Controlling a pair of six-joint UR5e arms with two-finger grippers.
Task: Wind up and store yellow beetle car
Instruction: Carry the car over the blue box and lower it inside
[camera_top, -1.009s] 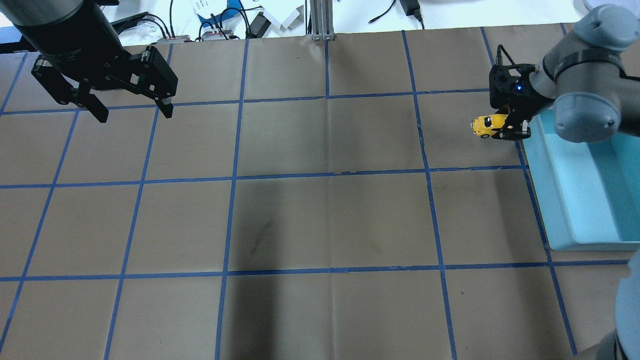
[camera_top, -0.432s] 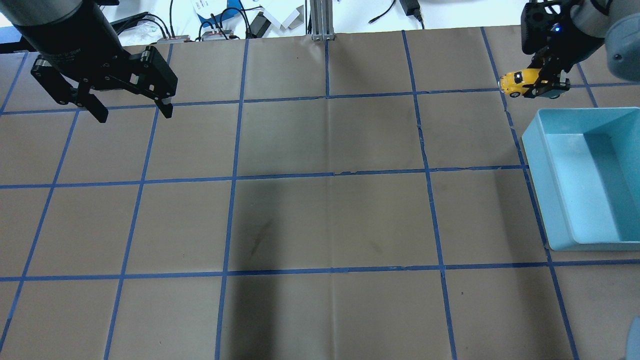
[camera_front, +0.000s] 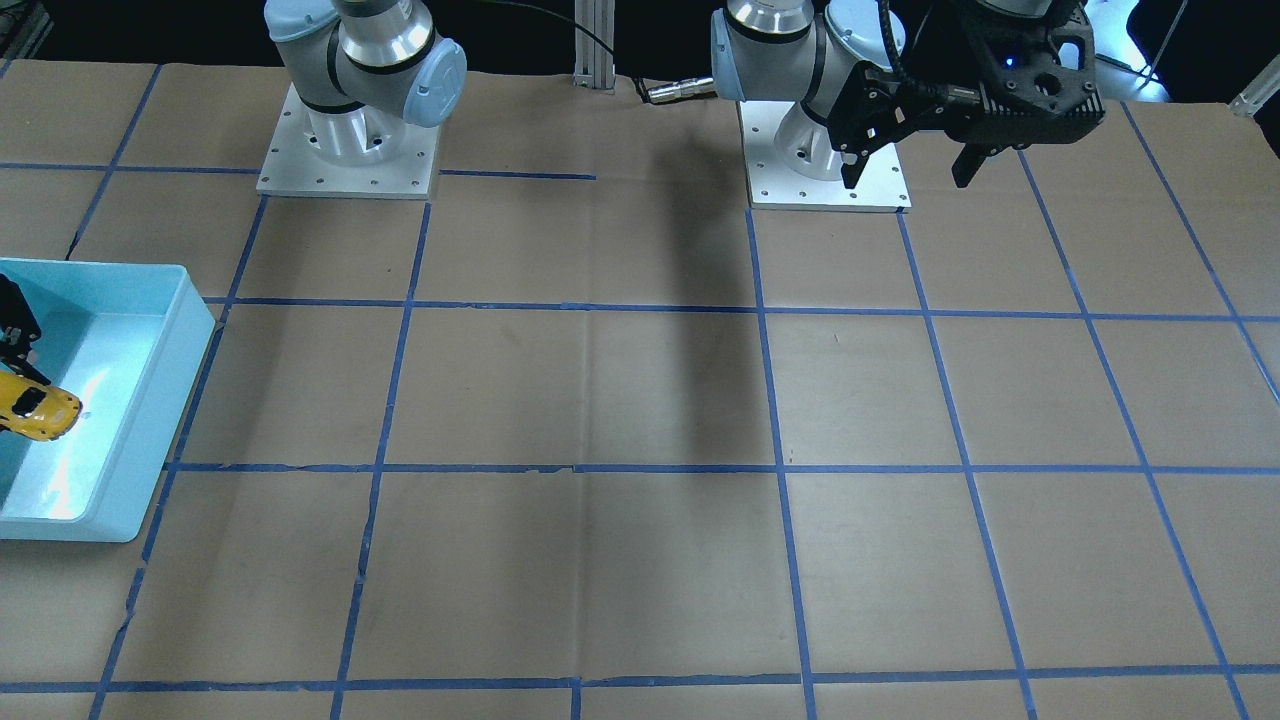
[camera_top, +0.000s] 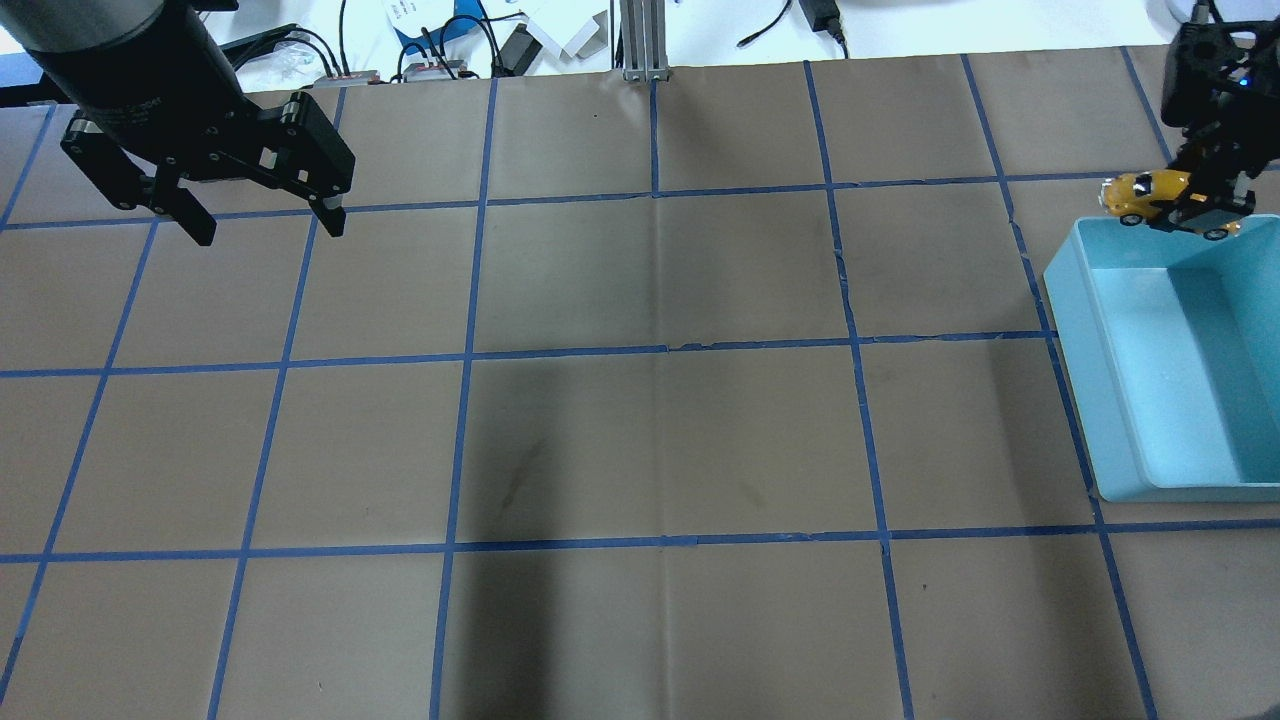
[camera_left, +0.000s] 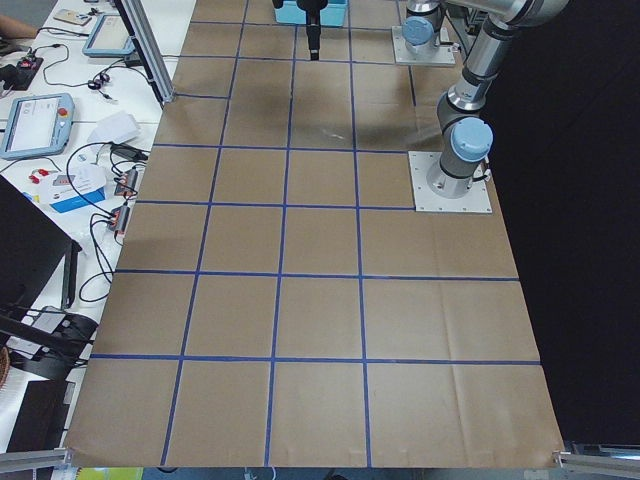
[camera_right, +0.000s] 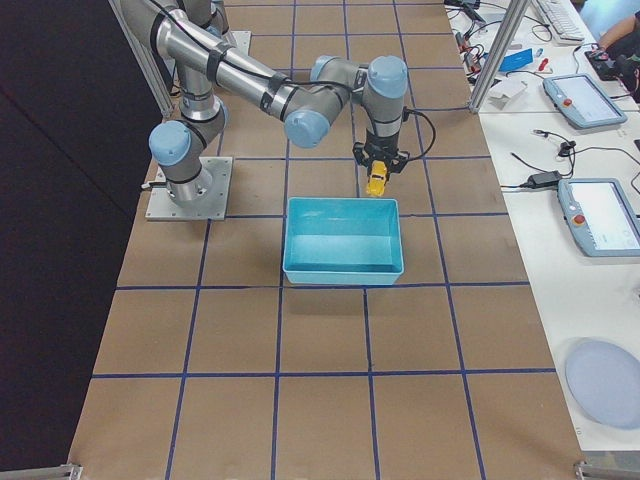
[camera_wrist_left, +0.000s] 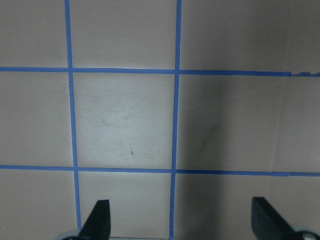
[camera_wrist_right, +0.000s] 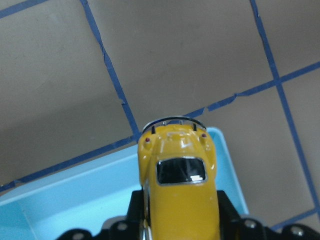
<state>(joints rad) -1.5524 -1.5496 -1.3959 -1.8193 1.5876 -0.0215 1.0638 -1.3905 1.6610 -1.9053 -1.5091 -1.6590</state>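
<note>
Next, I set the yellow beetle car on the bright part of the light blue bin's bottom (camera_front: 82, 401) with my right gripper.
The yellow beetle car (camera_top: 1150, 194) is held in the air by my right gripper (camera_top: 1205, 205), which is shut on it, over the far rim of the light blue bin (camera_top: 1110, 400). The car fills the right wrist view (camera_wrist_right: 177, 175) above the bin's corner (camera_wrist_right: 220, 145). It also shows in the front-facing view (camera_front: 35, 410) over the bin (camera_front: 150, 400) and in the exterior right view (camera_right: 377, 180). My left gripper (camera_top: 265, 225) is open and empty, high over the table's far left; its fingertips (camera_wrist_left: 97, 220) show in the left wrist view.
Brown paper with a blue tape grid covers the table (camera_top: 650, 400). Cables, boxes and a metal post (camera_top: 640, 40) lie beyond the far edge. The two arm bases (camera_front: 345, 150) stand at the robot's side.
My right gripper has carried the car away from the table's middle, toward the right, and now holds it over the bin's far rim. The left arm has not moved.
</note>
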